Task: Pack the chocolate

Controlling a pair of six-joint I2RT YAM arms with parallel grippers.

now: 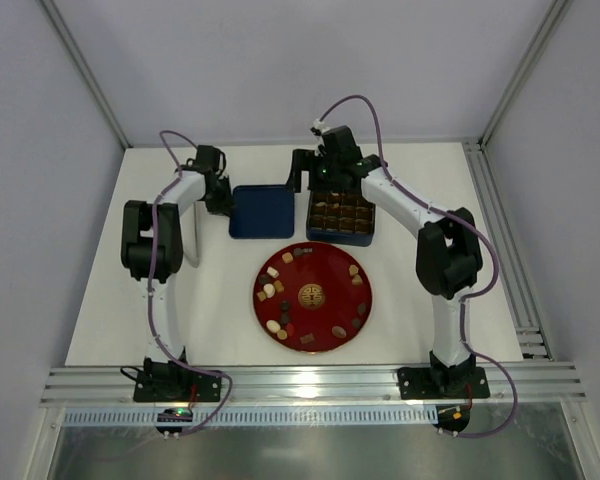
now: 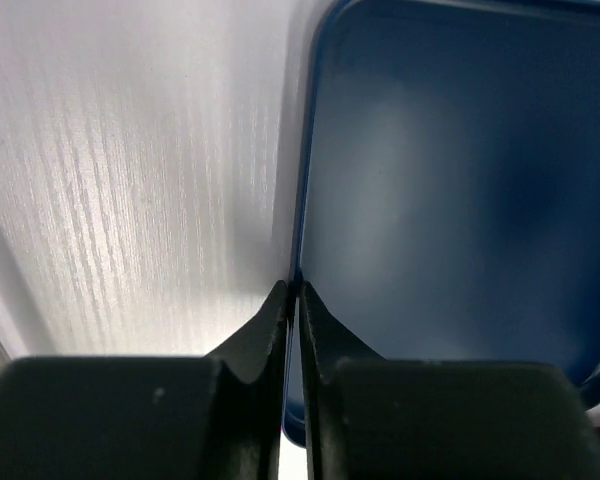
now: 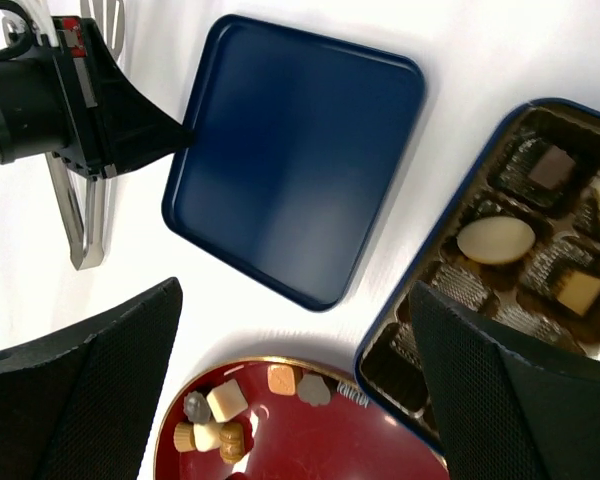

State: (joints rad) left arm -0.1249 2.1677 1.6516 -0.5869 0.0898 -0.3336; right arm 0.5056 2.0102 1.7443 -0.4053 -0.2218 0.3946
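The tin-side edge (image 1: 294, 214) (image 3: 367, 212) of the blue lid is the next place my right gripper will grab, opposite the lid edge that my left gripper holds.
The chocolate pieces (image 1: 272, 290) lie round the rim of the red plate (image 1: 325, 270); more sit in some cells of the blue grid tin (image 1: 366, 238). In the right wrist view, pieces sit on the plate (image 3: 225, 400) and in the tin (image 3: 495, 240). The flat blue lid (image 1: 263, 211) lies left of the tin. My left gripper (image 1: 220, 197) is shut on the lid's left rim; the rim (image 2: 302, 180) runs between the fingertips (image 2: 293, 288). My right gripper (image 3: 295, 295) is open and empty, above the table between lid (image 3: 290, 150), plate and tin.
Metal tongs (image 3: 85, 215) lie on the white table left of the lid, beside the left gripper (image 3: 170, 135). The tin's rim (image 3: 435, 235) and the plate (image 3: 360, 445) nearly touch. Frame rails run along the near edge (image 1: 310, 380) and the right side.
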